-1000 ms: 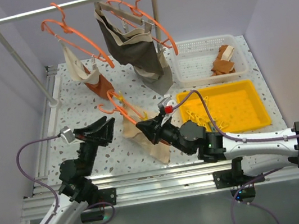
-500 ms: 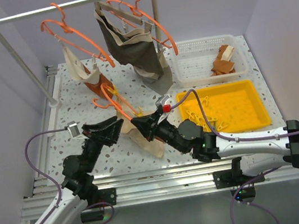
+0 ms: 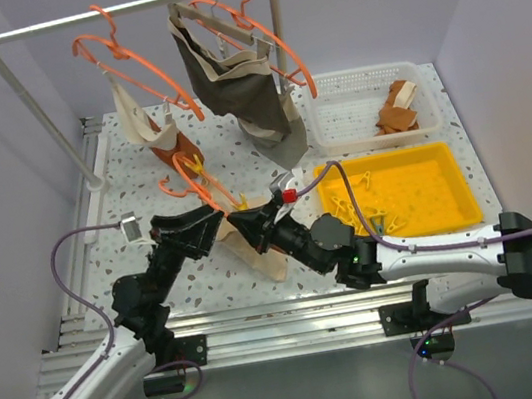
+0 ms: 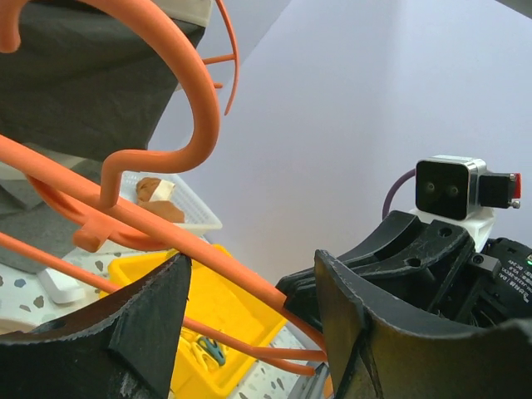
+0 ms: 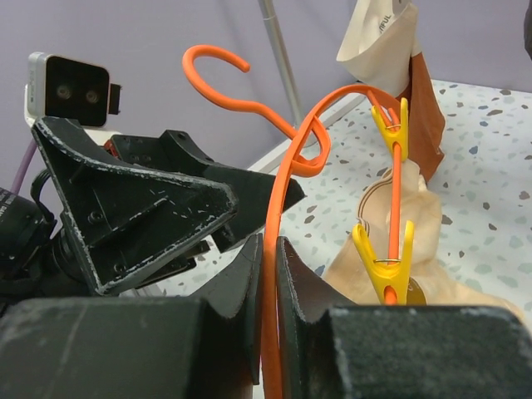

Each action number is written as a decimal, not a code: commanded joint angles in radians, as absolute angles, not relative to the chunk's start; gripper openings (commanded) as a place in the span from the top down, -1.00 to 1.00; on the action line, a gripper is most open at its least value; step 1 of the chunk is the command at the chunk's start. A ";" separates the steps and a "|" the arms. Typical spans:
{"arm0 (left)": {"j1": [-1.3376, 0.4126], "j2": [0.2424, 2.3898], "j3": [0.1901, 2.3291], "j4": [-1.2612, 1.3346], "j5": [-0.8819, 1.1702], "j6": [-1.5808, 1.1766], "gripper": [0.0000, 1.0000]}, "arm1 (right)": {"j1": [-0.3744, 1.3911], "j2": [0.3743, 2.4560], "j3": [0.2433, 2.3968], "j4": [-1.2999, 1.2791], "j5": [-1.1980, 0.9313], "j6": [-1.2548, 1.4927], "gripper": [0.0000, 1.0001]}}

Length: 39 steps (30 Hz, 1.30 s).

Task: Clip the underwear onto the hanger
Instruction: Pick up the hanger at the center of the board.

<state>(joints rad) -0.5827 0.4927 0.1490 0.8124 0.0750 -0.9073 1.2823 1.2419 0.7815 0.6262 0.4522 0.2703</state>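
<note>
The orange hanger's hook tilts over next to my left gripper, so next my left gripper grips and turns the hanger while my right gripper takes its outer end (image 4: 309, 359).
My right gripper (image 3: 240, 223) (image 5: 270, 274) is shut on the thin wire of the orange hanger (image 3: 210, 188) (image 5: 287, 174) and holds it lifted above the table. The cream underwear (image 3: 260, 256) (image 5: 436, 241) hangs from the hanger's bar by two yellow pegs (image 5: 391, 262). My left gripper (image 3: 216, 228) (image 4: 249, 320) stands open right beside the right one. The hanger (image 4: 208, 258) runs through the gap between its fingers (image 4: 154, 324), and no finger presses on the wire.
A white rail (image 3: 114, 9) at the back carries more orange hangers, a dark grey garment (image 3: 231, 73) and a cream and rust cloth (image 3: 155, 126). At the right stand a yellow tray (image 3: 386, 157) of pegs and a white basket (image 3: 362, 73) with a rust cloth (image 3: 396, 113).
The right arm has carried the hanger and underwear leftward and away from the bases. The left gripper has swung right until its open fingers straddle the hanger.
</note>
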 commanded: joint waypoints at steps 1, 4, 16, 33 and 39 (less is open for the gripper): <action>-0.583 0.532 0.163 0.937 0.113 -0.936 -0.29 | 1.281 1.244 0.822 0.721 0.427 0.258 1.00; -0.592 0.548 0.160 0.960 0.106 -0.934 -0.29 | 1.281 1.256 0.839 0.700 0.404 0.262 1.00; -0.598 0.537 0.184 0.910 0.080 -0.894 0.67 | 1.281 1.259 0.842 0.562 0.360 0.241 0.89; -0.600 0.546 0.207 0.871 0.043 -0.880 0.98 | 1.307 1.242 0.853 0.419 0.391 0.078 -0.05; -0.600 0.534 0.209 0.859 0.038 -0.882 0.98 | 1.308 1.270 0.828 0.437 0.410 0.072 -0.08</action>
<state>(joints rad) -0.5980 0.5449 0.1692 0.8307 0.0479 -0.9024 1.3037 1.2579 0.8131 0.4221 0.3805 0.0971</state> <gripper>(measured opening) 0.130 0.537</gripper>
